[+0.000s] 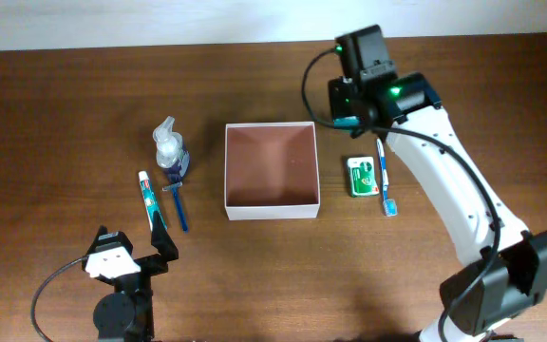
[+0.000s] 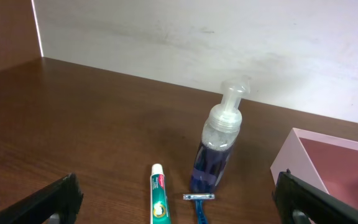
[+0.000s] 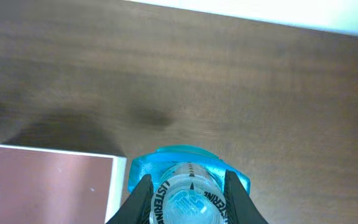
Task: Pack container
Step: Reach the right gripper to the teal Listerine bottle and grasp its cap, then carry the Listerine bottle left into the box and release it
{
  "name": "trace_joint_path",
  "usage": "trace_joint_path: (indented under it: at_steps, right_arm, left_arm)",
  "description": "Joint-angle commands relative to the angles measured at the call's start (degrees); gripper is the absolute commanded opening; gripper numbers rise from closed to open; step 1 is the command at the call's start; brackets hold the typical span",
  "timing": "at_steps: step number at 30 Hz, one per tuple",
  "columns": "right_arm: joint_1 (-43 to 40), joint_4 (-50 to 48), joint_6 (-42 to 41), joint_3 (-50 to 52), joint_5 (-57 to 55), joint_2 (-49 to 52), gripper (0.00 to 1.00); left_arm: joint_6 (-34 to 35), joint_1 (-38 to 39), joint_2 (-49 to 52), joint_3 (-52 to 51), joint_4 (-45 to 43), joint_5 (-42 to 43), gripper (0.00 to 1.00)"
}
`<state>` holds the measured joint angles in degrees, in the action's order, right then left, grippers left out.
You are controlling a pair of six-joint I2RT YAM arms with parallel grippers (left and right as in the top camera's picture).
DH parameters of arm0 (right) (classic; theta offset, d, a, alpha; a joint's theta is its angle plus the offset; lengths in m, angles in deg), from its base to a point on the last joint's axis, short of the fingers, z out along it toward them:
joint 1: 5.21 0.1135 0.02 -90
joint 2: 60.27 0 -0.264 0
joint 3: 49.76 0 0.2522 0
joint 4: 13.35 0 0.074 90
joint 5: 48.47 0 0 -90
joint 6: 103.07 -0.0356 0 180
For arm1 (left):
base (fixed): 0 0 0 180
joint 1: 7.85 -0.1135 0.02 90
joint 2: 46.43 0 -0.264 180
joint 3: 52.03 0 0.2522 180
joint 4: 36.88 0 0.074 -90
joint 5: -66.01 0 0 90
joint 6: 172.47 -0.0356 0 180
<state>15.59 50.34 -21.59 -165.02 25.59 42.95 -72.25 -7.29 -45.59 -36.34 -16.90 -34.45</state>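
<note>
The robot's right gripper should set the teal mouthwash bottle down inside the container's far corner (image 1: 301,145) (image 3: 81,199), on the green floss pack's side.
The container (image 1: 272,210) is a shallow square box with white walls and a reddish-brown inside, at mid-table; its corner shows in the left wrist view (image 2: 328,155) and the right wrist view (image 3: 42,186). Just right of its far right corner hangs a teal mouthwash bottle (image 3: 191,158), lifted off the table in my right gripper, a sliver of it showing from overhead (image 1: 347,122). My right gripper (image 3: 188,186) comes down from above with both fingers pressed on the bottle's clear cap. My left gripper (image 1: 133,242) hangs wide open and holds nothing near the front left, well above the table (image 2: 182,202).
Left of the box lie a clear foam pump bottle (image 1: 168,144), a toothpaste tube (image 1: 148,197) and a blue razor (image 1: 177,199). To the right of the box are a green floss pack (image 1: 361,177) and a blue toothbrush (image 1: 385,176). A white wall runs behind the table.
</note>
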Motion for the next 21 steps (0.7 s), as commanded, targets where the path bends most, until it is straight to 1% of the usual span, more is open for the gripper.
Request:
trace_joint_path:
  at_steps: [1,10,17,21]
  right_arm:
    - [2.29,0.79,0.72,-4.22,-5.31,-1.99,0.13]
    - [6.67,2.84,0.68,-9.84,-5.31,-2.03,0.13]
    - [9.86,4.79,0.33,-11.23,-5.29,-2.03,0.13]
    - [11.50,5.29,-3.04,-11.23,-5.22,-2.03,0.13]
  left_arm:
    - [-0.92,-0.35,-0.55,-0.35,-0.20,0.61,0.99]
    - [-0.92,-0.35,-0.55,-0.35,-0.20,0.59,1.00]
    - [-0.92,-0.35,-0.55,-0.35,-0.20,0.59,0.99]
    - [-0.92,-0.35,-0.55,-0.35,-0.20,0.59,0.99]
